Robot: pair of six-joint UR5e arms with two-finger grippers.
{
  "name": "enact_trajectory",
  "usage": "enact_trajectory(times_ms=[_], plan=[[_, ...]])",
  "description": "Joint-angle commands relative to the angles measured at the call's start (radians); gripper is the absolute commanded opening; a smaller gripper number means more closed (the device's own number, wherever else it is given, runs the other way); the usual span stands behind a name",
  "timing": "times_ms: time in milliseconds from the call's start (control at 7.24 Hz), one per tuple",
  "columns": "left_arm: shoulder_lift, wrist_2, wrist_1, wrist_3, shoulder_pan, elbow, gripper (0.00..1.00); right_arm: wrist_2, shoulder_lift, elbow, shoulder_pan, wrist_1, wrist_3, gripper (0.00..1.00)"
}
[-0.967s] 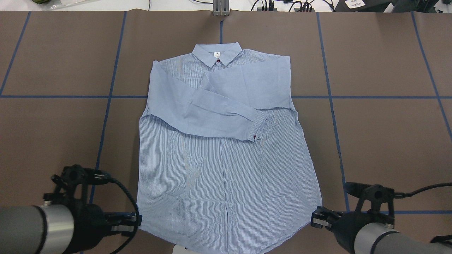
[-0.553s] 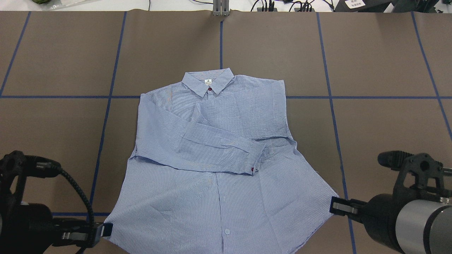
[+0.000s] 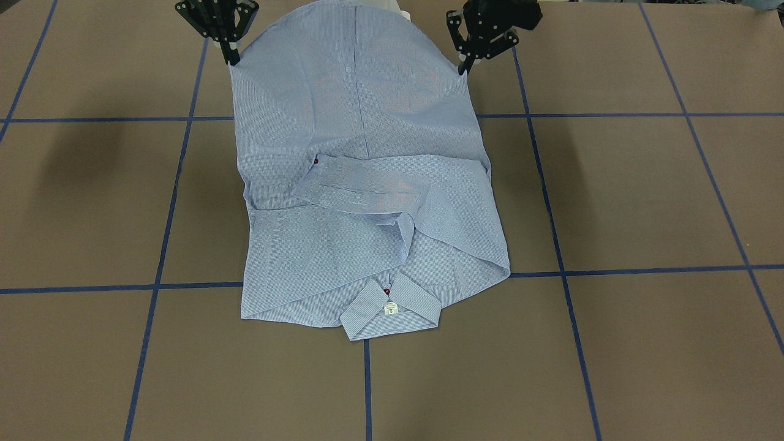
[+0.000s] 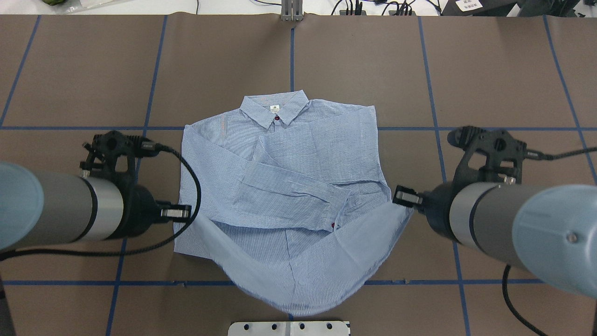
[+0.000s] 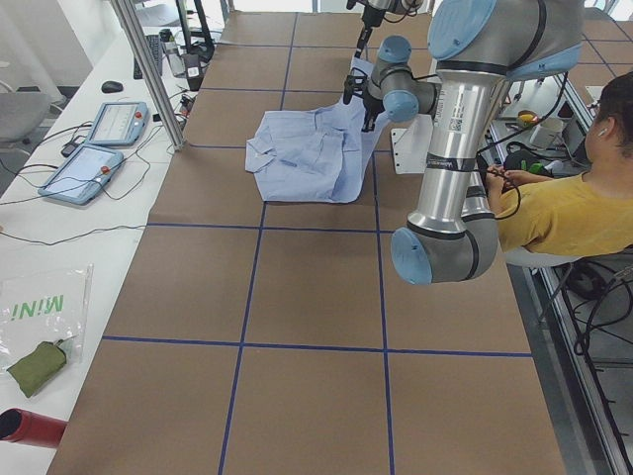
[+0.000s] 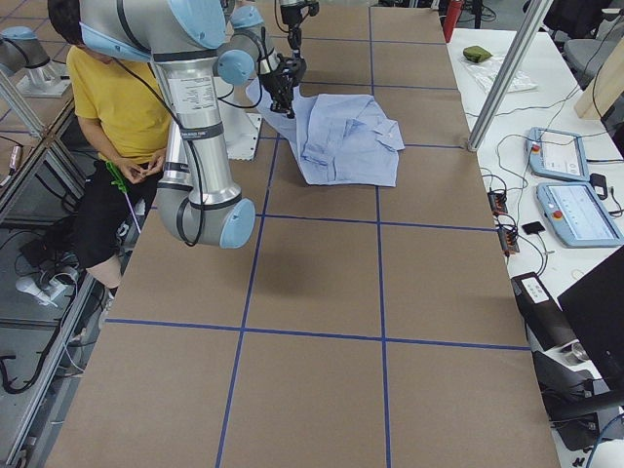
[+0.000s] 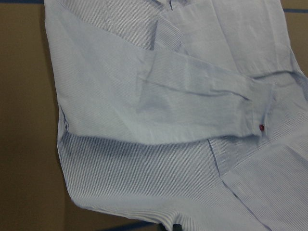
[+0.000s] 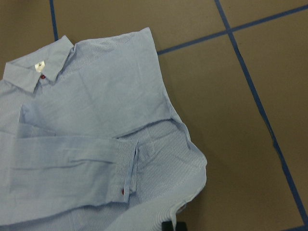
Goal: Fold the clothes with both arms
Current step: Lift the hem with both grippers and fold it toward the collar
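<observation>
My left gripper will release the shirt's hem corner on the shirt's outer shoulder corner (image 3: 508,275) (image 7: 45,4), where the blue tape meets it.
The light blue striped shirt (image 4: 298,158) lies front up on the brown table, collar (image 4: 274,109) at the far side and both sleeves folded across the chest. My left gripper (image 4: 186,213) is shut on the hem's left corner. My right gripper (image 4: 402,197) is shut on the hem's right corner. Between them the lifted hem (image 4: 298,294) sags in a curve above the shirt's lower part. In the front-facing view the shirt (image 3: 367,214) hangs from the left gripper (image 3: 462,66) and the right gripper (image 3: 232,58). Each wrist view looks down on the sleeves (image 7: 159,96) (image 8: 72,159).
A white base plate (image 4: 289,328) sits at the near table edge. Blue tape lines (image 4: 433,93) grid the brown table cover. A metal post (image 4: 291,11) stands at the far edge. A person in a yellow shirt (image 5: 579,203) sits behind the robot. Control tablets (image 5: 99,148) lie on a side bench.
Both grippers have risen and moved away from the robot toward the collar, carrying the hem corners off the table. A second ago the whole shirt slid toward the robot.
</observation>
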Motion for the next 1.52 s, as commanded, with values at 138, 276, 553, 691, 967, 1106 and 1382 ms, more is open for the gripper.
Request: enact_trajectory(times_ms=[138,276,553,691,967,1106,1382], plan=[[-0.090,0.013,-0.003,0.107,-0.195,0.138,0.00,0.008,0.117,-0.255,0.227,0.103,-0.140,0.00],[-0.134,0.047,-0.012,0.107,-0.205,0.239,0.00,0.005,0.129,-0.429,0.248,0.286,-0.142,0.00],[-0.153,0.084,-0.215,0.107,-0.211,0.452,0.00,0.000,0.133,-0.676,0.291,0.545,-0.209,0.00],[-0.155,0.084,-0.301,0.118,-0.219,0.543,0.00,0.000,0.136,-0.733,0.298,0.582,-0.238,0.00],[-0.158,0.084,-0.374,0.196,-0.223,0.646,0.00,0.009,0.265,-0.916,0.302,0.598,-0.260,0.00],[-0.159,0.084,-0.409,0.239,-0.223,0.697,0.00,0.011,0.268,-0.979,0.304,0.648,-0.274,0.00],[-0.159,0.084,-0.518,0.303,-0.230,0.797,0.00,0.054,0.266,-1.096,0.333,0.740,-0.314,0.00]])
